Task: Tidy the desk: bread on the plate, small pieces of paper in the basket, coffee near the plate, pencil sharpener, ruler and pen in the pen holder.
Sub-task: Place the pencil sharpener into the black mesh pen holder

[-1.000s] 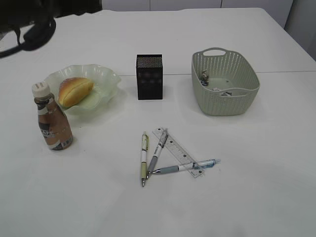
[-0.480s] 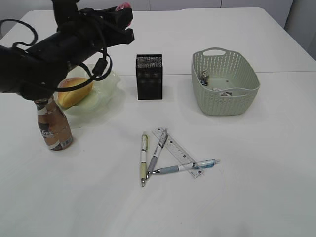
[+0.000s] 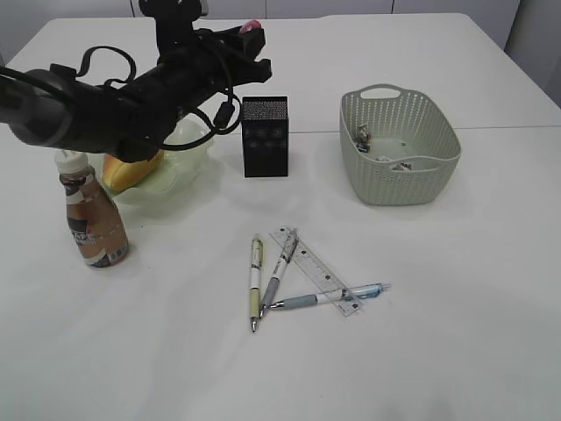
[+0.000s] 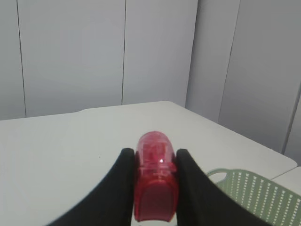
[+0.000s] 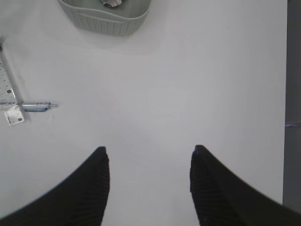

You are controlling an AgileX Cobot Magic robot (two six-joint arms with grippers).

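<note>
My left gripper should drop the red pencil sharpener, now held above the pen holder, into the open top of the black pen holder (image 3: 266,107).
My left gripper (image 3: 250,39) is shut on a red pencil sharpener (image 4: 155,181), held in the air above and just left of the black pen holder (image 3: 265,137). The sharpener's tip shows pink in the exterior view (image 3: 252,26). Three pens (image 3: 279,279) and a clear ruler (image 3: 316,270) lie together on the table in front. Bread (image 3: 131,171) lies on the pale green plate (image 3: 188,158), partly hidden by my left arm. The coffee bottle (image 3: 92,215) stands next to the plate. The green basket (image 3: 399,145) holds bits of paper. My right gripper (image 5: 149,157) is open over bare table.
The white table's right edge shows in the right wrist view (image 5: 286,94). The basket's rim (image 5: 108,21) and a pen tip beside the ruler (image 5: 40,107) show at that view's top and left.
My left arm has swung in from the far left, carrying the sharpener rightward to a spot above the pen holder's left side. Nothing on the table has moved.
</note>
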